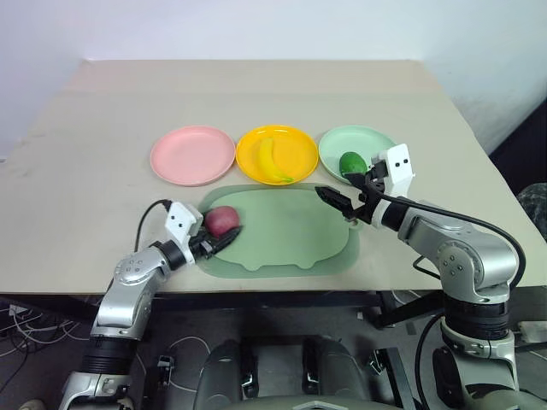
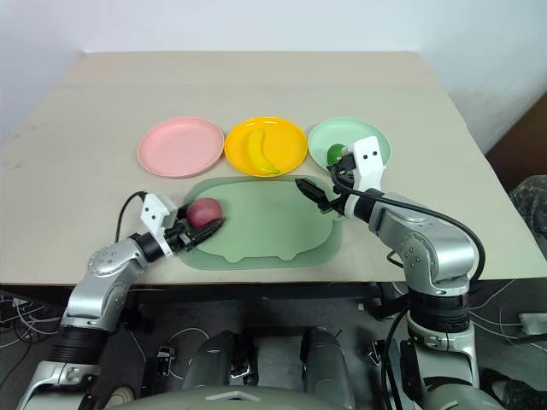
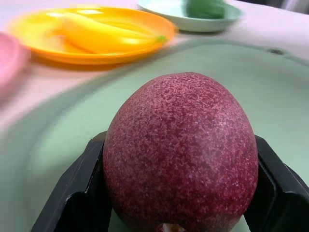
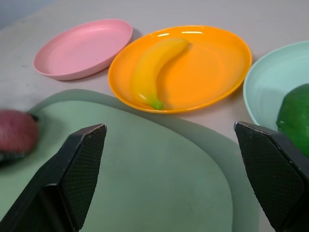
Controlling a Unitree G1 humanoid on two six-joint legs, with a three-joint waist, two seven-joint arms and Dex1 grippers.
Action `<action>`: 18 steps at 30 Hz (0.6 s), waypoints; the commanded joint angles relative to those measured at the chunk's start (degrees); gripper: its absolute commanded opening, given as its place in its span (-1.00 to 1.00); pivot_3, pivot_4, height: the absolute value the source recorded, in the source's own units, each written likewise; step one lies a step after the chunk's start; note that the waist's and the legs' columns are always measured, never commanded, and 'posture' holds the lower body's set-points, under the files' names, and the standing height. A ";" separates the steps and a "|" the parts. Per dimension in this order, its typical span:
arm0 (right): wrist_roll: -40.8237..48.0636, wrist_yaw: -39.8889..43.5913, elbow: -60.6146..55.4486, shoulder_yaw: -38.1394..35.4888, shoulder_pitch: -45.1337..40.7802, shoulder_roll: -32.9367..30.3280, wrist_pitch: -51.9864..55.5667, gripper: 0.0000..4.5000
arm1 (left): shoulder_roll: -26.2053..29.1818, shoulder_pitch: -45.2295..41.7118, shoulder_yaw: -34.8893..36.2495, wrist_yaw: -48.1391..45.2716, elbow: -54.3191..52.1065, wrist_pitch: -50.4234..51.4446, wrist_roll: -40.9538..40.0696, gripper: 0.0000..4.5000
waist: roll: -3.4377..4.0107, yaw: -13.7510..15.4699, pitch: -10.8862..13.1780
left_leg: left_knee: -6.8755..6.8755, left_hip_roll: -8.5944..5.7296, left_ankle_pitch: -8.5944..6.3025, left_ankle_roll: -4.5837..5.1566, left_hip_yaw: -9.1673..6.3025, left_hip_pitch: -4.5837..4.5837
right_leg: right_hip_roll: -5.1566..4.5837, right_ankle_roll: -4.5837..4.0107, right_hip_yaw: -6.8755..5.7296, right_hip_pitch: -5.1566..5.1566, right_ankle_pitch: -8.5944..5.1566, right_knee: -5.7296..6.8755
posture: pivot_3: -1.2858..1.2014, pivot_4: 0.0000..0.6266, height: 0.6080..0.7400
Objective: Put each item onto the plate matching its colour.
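Observation:
My left gripper will let go of the dark red-purple fruit on the front part of the pink plate (image 1: 191, 169), near the plate's rim.
A round dark red-purple fruit (image 1: 221, 220) is held just above the left end of the pale green tray (image 1: 291, 248), and my left gripper (image 1: 224, 241) is shut on it, its black fingers (image 3: 77, 193) pressed to both sides. The yellow banana (image 1: 272, 160) lies on the yellow plate (image 1: 299, 141). On the mint green plate (image 1: 363, 141) sits the green lime-like fruit (image 1: 352, 162). The pink plate (image 1: 192, 155) holds nothing. My right gripper (image 1: 336, 202) hangs open over the tray's right end, in front of the green plate.
The three plates stand in a row behind the tray on a beige table (image 1: 256, 85). The table's front edge runs just below the tray. A pale wall rises beyond the far edge.

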 commanded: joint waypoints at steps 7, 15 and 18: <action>1.39 5.54 -5.01 4.00 5.30 -1.30 -6.05 1.00 | 0.29 -9.00 8.49 9.62 1.05 5.52 -2.26 0.31 | -0.02 0.48 -0.01 | 0.03 -0.04 -0.04 0.07 -0.02 0.12 | -0.03 0.01 -0.02 0.20 0.01 -0.06 | 0.03 -0.52 0.32; -2.95 6.34 -4.06 11.79 8.64 -1.19 -11.53 1.00 | 1.99 -20.33 6.57 15.76 11.80 12.08 2.98 0.31 | -0.05 1.15 -0.01 | 0.06 -0.06 -0.03 0.07 0.00 0.14 | 0.01 0.05 -0.03 0.22 0.02 -0.06 | 0.03 -0.52 0.32; -3.92 6.22 -3.23 12.43 8.36 -1.51 -12.06 1.00 | 2.00 -25.20 5.75 15.19 17.99 10.12 4.55 0.31 | -0.07 1.37 0.00 | 0.07 -0.08 -0.04 0.07 0.02 0.13 | 0.00 0.06 -0.02 0.22 0.03 -0.08 | 0.03 -0.52 0.32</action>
